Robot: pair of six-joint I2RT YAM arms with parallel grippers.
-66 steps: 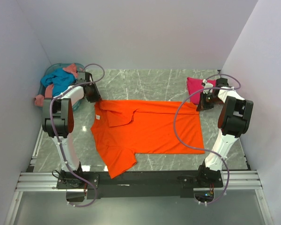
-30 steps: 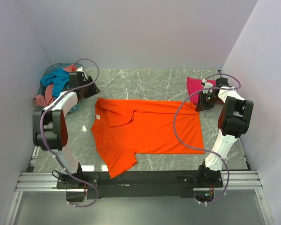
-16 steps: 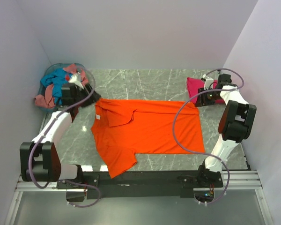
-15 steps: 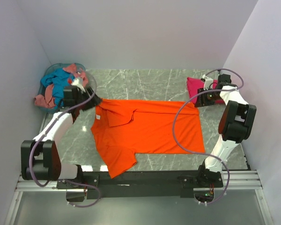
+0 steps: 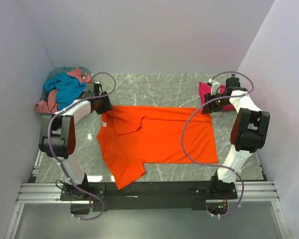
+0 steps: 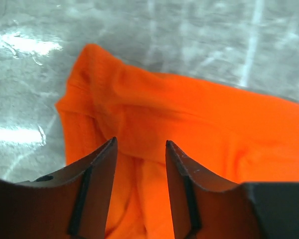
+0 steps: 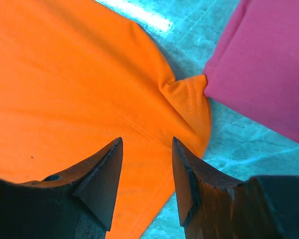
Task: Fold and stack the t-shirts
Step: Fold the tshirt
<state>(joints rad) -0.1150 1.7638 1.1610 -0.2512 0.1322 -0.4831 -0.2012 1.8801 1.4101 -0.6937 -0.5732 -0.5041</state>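
Next, my right gripper will press its closed tips onto the orange t-shirt at the far edge point(image 5: 195, 110) point(image 7: 139, 82), just in from its hem beside the folded magenta t-shirt.
The orange t-shirt point(image 5: 154, 137) lies spread flat in the middle of the table. My left gripper point(image 5: 107, 107) is at its far left corner; in the left wrist view it point(image 6: 139, 144) is open, with a raised orange fold point(image 6: 189, 114) between the fingers, not pinched. My right gripper point(image 5: 206, 109) is at the far right corner. The right wrist view shows it point(image 7: 147, 142) open over the orange hem point(image 7: 65, 84), beside the folded magenta t-shirt point(image 7: 269, 64). That magenta shirt point(image 5: 206, 90) lies at the back right. Teal point(image 5: 67, 87) and salmon point(image 5: 44, 105) t-shirts are heaped at the back left.
A pale blue round basket point(image 5: 56, 73) under the heaped shirts stands in the back left corner. Grey walls close in the left, back and right sides. Bare marble table point(image 5: 154, 89) shows behind the orange shirt. A metal rail point(image 5: 149, 191) runs along the near edge.
My left arm swung out near the basket and came back to the orange shirt's far left corner. My right gripper shifted a little left onto the far right corner and opened wider.
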